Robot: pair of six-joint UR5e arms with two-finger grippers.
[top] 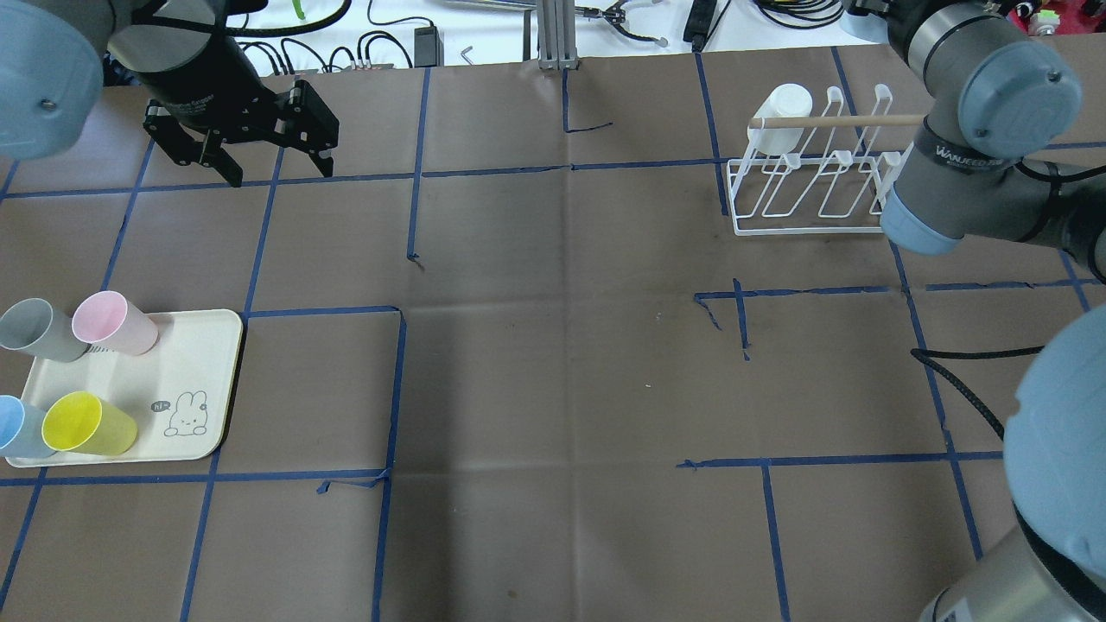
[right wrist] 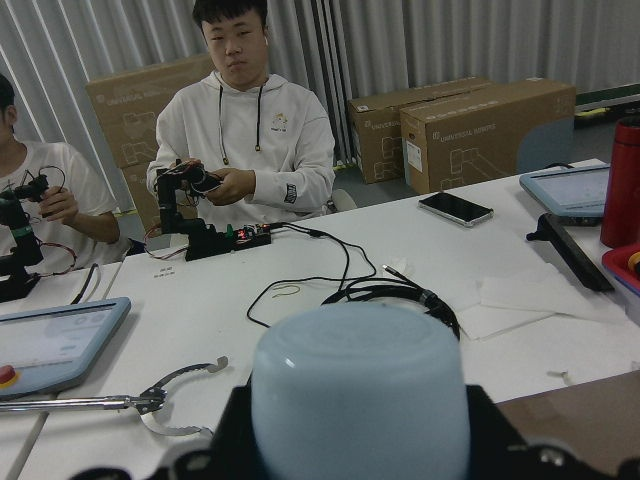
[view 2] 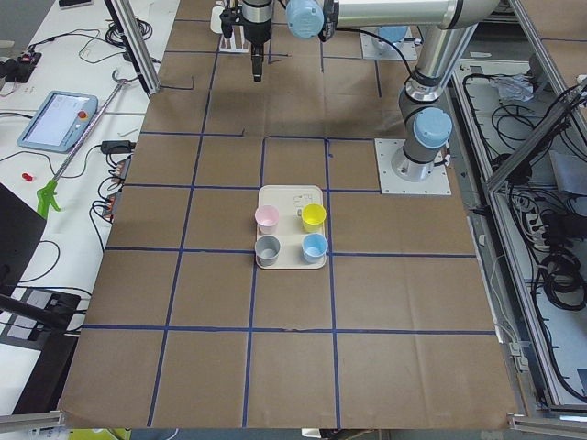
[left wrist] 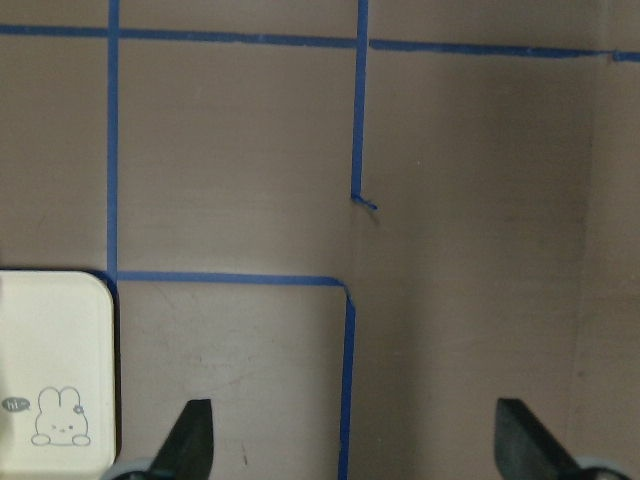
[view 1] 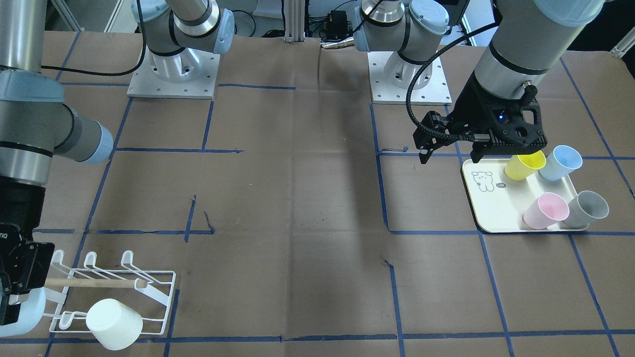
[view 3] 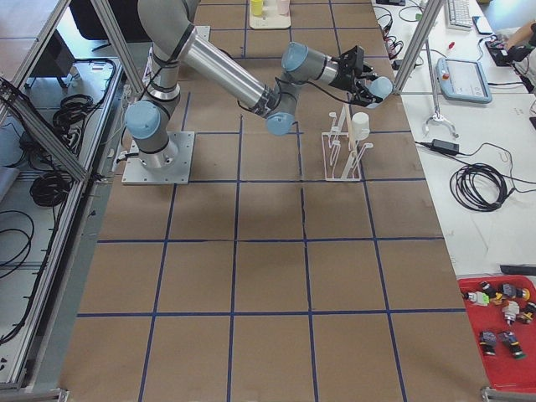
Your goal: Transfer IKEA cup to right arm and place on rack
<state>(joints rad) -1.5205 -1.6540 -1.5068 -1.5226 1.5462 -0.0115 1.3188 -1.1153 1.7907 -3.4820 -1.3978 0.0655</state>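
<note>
The robot's right gripper needs to release the pale blue cup, now held just beside the rack, at the rack's outer corner (view 1: 40, 324), across the bare hook from the white cup.
My right gripper (view 1: 14, 301) is shut on a pale blue cup (view 1: 29, 311) and holds it just beside the white wire rack (view 1: 166, 296), at the end of the rack's wooden dowel (view 1: 94, 283). The right wrist view shows the cup's base (right wrist: 360, 390) filling the space between the jaws. A white cup (view 1: 114, 325) hangs on the rack, also seen from overhead (top: 782, 108). My left gripper (top: 259, 168) is open and empty, hovering above the table beyond the cream tray (top: 194, 363). Its fingertips (left wrist: 190, 440) stand wide apart.
The cream tray (view 1: 488, 210) holds a yellow cup (view 1: 525, 166), a blue cup (view 1: 560, 162), a pink cup (view 1: 545, 210) and a grey cup (view 1: 588, 208). Two arm bases (view 1: 173, 74) stand at the robot's side. People sit at a bench beyond the table (right wrist: 240, 130).
</note>
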